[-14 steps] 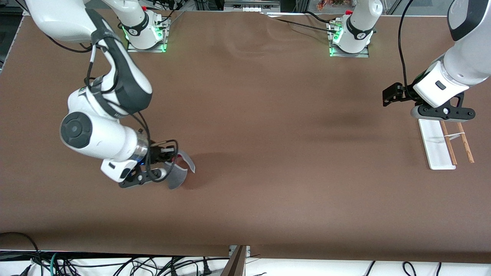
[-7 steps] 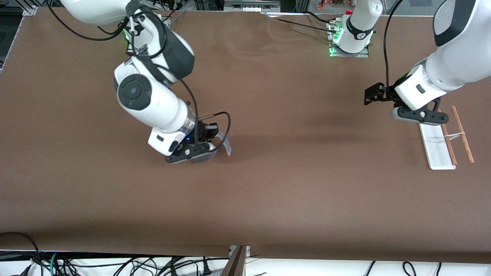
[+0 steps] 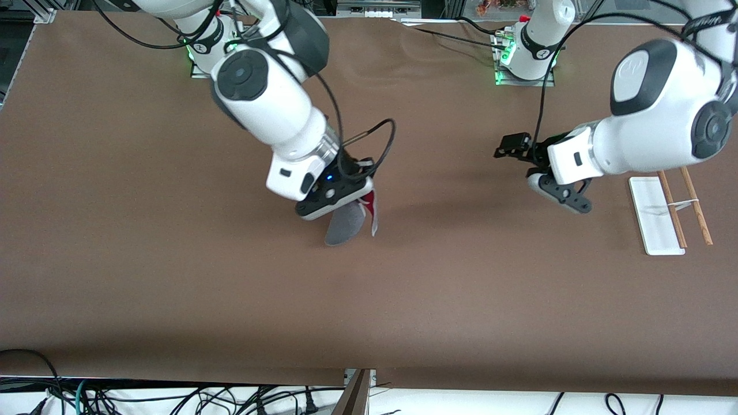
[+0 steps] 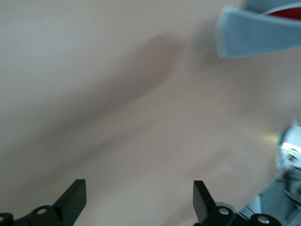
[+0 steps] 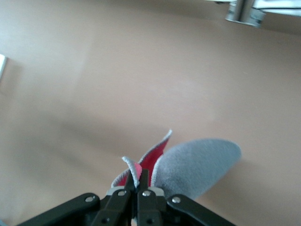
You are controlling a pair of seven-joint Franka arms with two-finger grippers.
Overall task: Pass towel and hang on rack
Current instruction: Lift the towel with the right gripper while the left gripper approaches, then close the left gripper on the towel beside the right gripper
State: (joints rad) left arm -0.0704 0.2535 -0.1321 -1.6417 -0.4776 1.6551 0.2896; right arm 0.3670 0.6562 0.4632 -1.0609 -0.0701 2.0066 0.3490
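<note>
The robot's left gripper needs to close on the towel's loose edge (image 3: 374, 215) (image 4: 240, 37) next to the red patch, on the side toward the rack.
My right gripper (image 3: 353, 203) is shut on the towel (image 3: 346, 223), a grey fluffy cloth with a lighter hem and a red patch, which hangs from it over the middle of the table. In the right wrist view the fingers (image 5: 142, 180) pinch the towel's hem and the towel (image 5: 197, 167) fans out from them. My left gripper (image 3: 564, 196) is open and empty, over bare table between the towel and the rack (image 3: 654, 214). In the left wrist view its gripper (image 4: 138, 200) stands wide open, and the towel (image 4: 254, 35) shows far off.
The rack's white base and two brown rods (image 3: 695, 204) stand at the left arm's end of the table. The arm bases (image 3: 524, 57) stand along the edge farthest from the front camera. A brown mat (image 3: 369, 300) covers the table.
My right gripper has carried the towel from the right arm's end to the middle of the table. My left gripper has moved off the rack toward the middle.
</note>
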